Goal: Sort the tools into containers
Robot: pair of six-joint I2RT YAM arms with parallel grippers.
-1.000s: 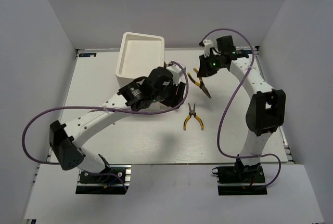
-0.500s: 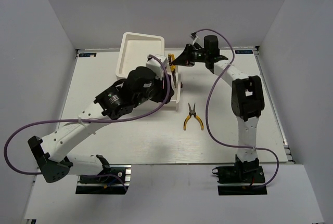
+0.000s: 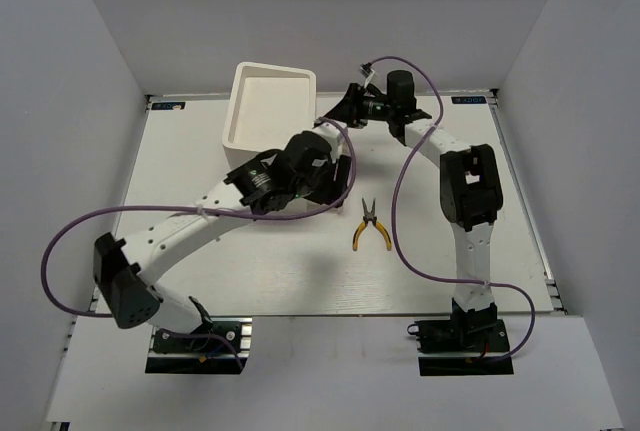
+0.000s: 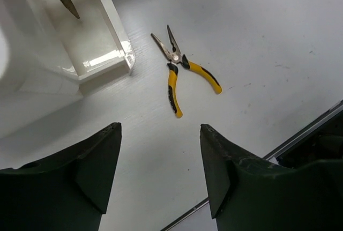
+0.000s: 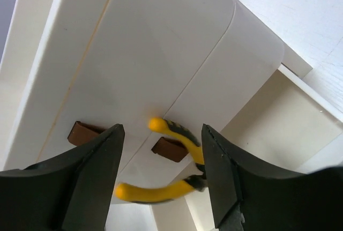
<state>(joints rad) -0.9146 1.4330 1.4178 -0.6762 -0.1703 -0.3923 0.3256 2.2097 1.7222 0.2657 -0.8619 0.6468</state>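
Note:
Next, the left gripper moves to the pliers that lie on the table and closes on the yellow handle nearer the drawer [image 3: 356,238] [image 4: 172,97], toward that handle's end.
The white cabinet [image 3: 268,111] stands at the back of the table, its brown knobs [image 5: 169,149] facing my right wrist camera. My right gripper [image 5: 162,128] [image 3: 340,111] hangs open in front of it. Between its wide jaws a blurred pair of yellow-handled pliers [image 5: 155,192] is loose above the pulled-out drawer [image 5: 278,124]. In the left wrist view their pointed nose [image 4: 67,3] hangs over that drawer [image 4: 102,38]. A second pair of yellow-handled pliers [image 4: 182,73] [image 3: 370,226] lies flat on the table. My left gripper [image 4: 161,127] [image 3: 343,176] is open and empty, above the table near the drawer's front corner.
The left arm's wrist covers most of the open drawer in the top view. Purple cables loop off both arms. The table's front edge [image 4: 311,126] shows at the right of the left wrist view. White walls enclose the table.
My right arm swung left from mid-table to the cabinet with the pliers, then its jaws opened and the pliers came loose. The left arm shifted left and came back.

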